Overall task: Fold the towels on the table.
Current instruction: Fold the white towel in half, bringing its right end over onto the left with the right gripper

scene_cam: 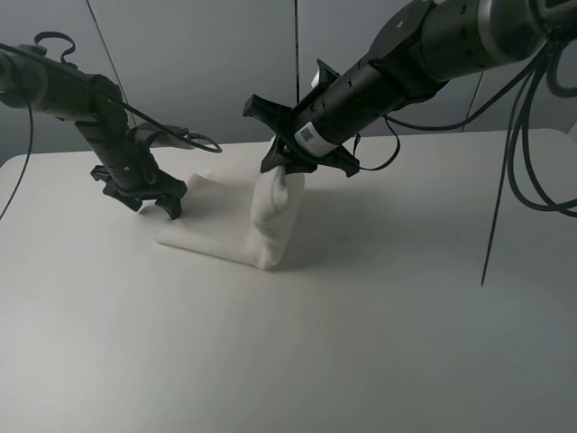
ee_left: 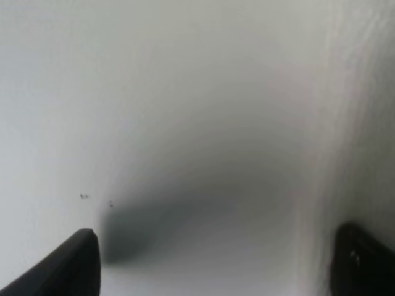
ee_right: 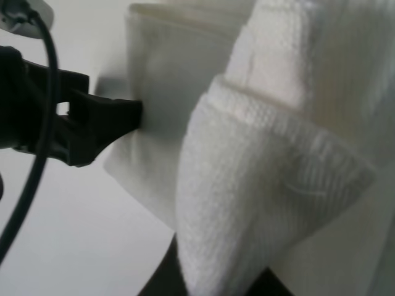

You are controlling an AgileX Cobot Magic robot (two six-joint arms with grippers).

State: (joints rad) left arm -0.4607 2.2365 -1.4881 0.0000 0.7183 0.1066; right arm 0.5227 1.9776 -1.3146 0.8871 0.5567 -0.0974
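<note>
Next, I let go of the towel's raised edge with my right gripper above the towel's flat part (scene_cam: 196,203) (ee_right: 168,92), beside my left gripper.
The white towel (scene_cam: 225,233) lies partly folded on the white table (scene_cam: 379,316), left of centre. My right gripper (scene_cam: 285,168) is shut on the towel's right edge and holds it up, so that part hangs as a raised fold. In the right wrist view the bunched terry fold (ee_right: 265,197) fills the middle and right of the frame and hides most of my fingers. My left gripper (scene_cam: 155,206) is open, pointing down at the towel's left edge. In the left wrist view its fingertips (ee_left: 74,265) are wide apart over bare table, with the towel's edge (ee_left: 364,123) beside one of them.
Black cables (scene_cam: 532,135) hang from the right arm over the table's back right. The table's rear edge (scene_cam: 469,135) meets a grey wall. The left gripper shows in the right wrist view (ee_right: 92,132) beside the towel.
</note>
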